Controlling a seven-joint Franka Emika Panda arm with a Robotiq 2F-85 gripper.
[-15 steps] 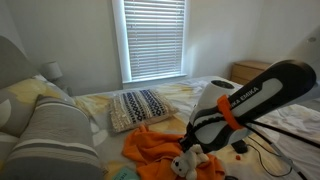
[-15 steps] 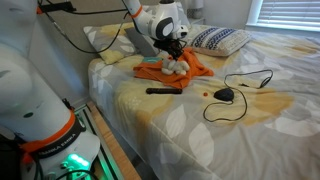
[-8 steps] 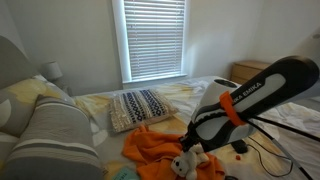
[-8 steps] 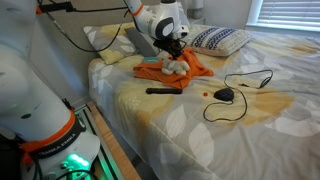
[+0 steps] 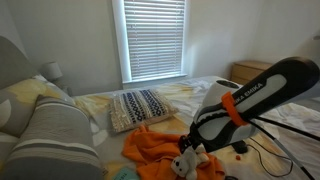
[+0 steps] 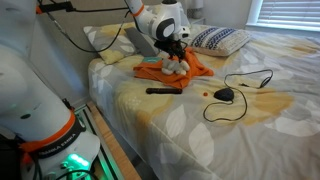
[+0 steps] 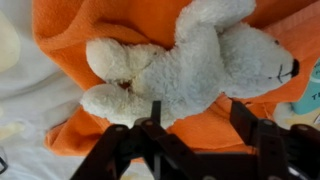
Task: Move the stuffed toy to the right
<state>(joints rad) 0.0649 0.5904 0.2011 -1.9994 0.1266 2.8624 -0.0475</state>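
Observation:
Orange cloth and only the edge of the stuffed toy are between my gripper's fingers, so I will move further over the toy and grip its upper body (image 7: 202, 70) next to the head.
A white stuffed toy (image 7: 190, 65) lies on its side on an orange cloth (image 7: 80, 30) on the bed. In the wrist view my gripper (image 7: 197, 108) stands open just below the toy. Its two dark fingers (image 7: 154, 112) are spread, with only orange cloth and the toy's edge between them. In both exterior views the gripper (image 6: 172, 50) hovers right over the toy (image 6: 176, 66) on the cloth (image 6: 150, 72), near the pillows. From the opposite side the toy (image 5: 185, 160) shows under the arm's end (image 5: 192, 148), on the cloth (image 5: 150, 148).
A patterned pillow (image 6: 220, 40) lies behind the cloth. A black remote (image 6: 160, 91) and a mouse with its looped cable (image 6: 225, 94) lie on the bedspread beside it. A grey striped pillow (image 5: 55, 130) and a wooden nightstand (image 5: 250, 72) flank the bed.
The jaws have spread apart, ready to grasp the stuffed toy, which still rests on the orange cloth. The arm has barely moved.

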